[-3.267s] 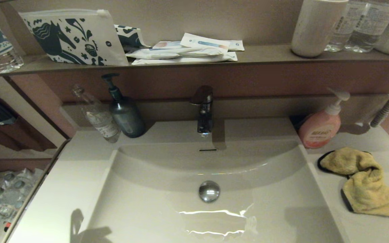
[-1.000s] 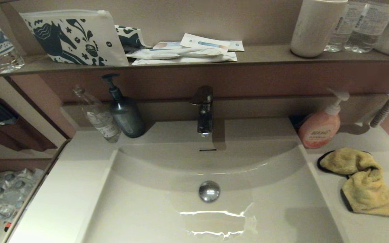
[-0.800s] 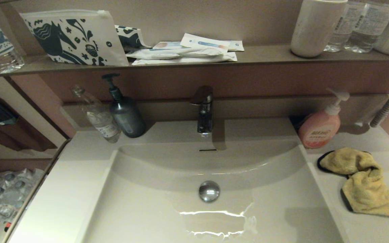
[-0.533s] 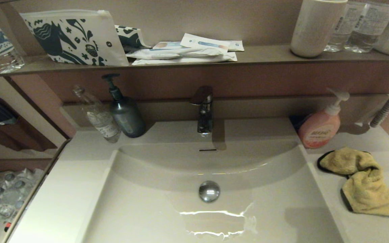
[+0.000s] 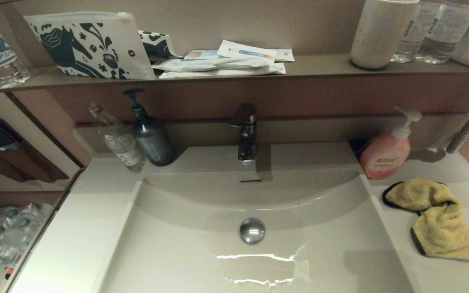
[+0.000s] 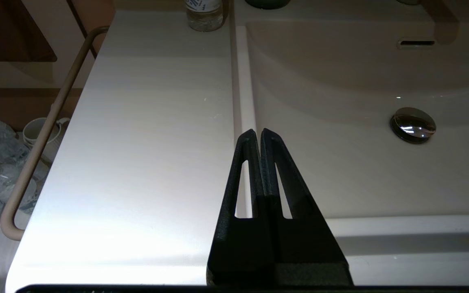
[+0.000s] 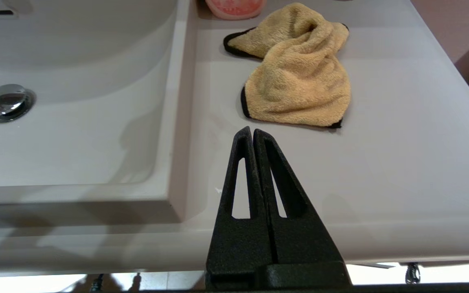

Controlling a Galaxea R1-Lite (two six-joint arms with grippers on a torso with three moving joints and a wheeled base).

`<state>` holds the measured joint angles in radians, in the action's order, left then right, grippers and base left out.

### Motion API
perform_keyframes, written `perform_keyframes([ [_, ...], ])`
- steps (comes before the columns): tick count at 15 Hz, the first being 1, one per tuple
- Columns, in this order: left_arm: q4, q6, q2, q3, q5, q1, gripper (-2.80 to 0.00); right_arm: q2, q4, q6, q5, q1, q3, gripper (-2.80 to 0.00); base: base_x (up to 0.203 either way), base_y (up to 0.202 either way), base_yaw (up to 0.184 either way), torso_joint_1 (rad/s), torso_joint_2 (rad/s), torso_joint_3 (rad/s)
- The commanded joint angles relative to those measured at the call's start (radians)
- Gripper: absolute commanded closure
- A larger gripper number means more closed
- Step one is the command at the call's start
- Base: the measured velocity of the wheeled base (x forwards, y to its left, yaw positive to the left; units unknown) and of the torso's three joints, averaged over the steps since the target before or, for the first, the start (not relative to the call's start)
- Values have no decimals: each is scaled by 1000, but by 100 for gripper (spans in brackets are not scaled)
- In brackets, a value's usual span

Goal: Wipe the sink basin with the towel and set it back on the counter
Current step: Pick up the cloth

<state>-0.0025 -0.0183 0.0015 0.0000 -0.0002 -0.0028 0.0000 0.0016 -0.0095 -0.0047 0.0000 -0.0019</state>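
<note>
My right gripper should close on the bunched middle (image 5: 441, 207) (image 7: 304, 41) of the mustard-yellow towel, where the two spread-out parts of the towel come together.
The mustard-yellow towel (image 5: 434, 215) (image 7: 299, 81) lies crumpled on the off-white counter (image 5: 454, 276) to the right of the sink basin (image 5: 202, 260), just in front of the pink soap bottle (image 5: 385, 156). The basin's chrome drain plug (image 5: 252, 230) and overflow slot (image 5: 250, 180) show. Neither arm appears in the head view. My right gripper (image 7: 252, 131) is shut and empty over the counter's front part, a short way from the towel's near edge. My left gripper (image 6: 258, 132) is shut and empty above the basin's left rim.
A dark pump bottle (image 5: 151, 138) and a clear bottle (image 5: 118, 140) stand at the back left, the tap (image 5: 246, 132) at the back centre. The brown shelf (image 5: 320, 65) above holds pouches, packets, a cup and bottles. A towel rail (image 6: 43, 134) runs along the counter's left side.
A shadow on the counter's front left, seen 3.3 s ago, is gone. The towel and the bottles have not moved.
</note>
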Motion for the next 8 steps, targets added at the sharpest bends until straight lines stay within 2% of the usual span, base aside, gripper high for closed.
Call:
perform_keyframes([
  [1,-1,0,2,0,0,1,0,2,3,-4,-4,0,-8,0,0,0,0,0,0,0],
  [4,-1,-1,2,0,0,0,0,40,13,-4,-4,0,-88,0,0,0,0,0,0,0],
  [8,-1,-1,2,0,0,0,0,220,13,1,-15,4,-217,0,0,0,0,0,0,0],
])
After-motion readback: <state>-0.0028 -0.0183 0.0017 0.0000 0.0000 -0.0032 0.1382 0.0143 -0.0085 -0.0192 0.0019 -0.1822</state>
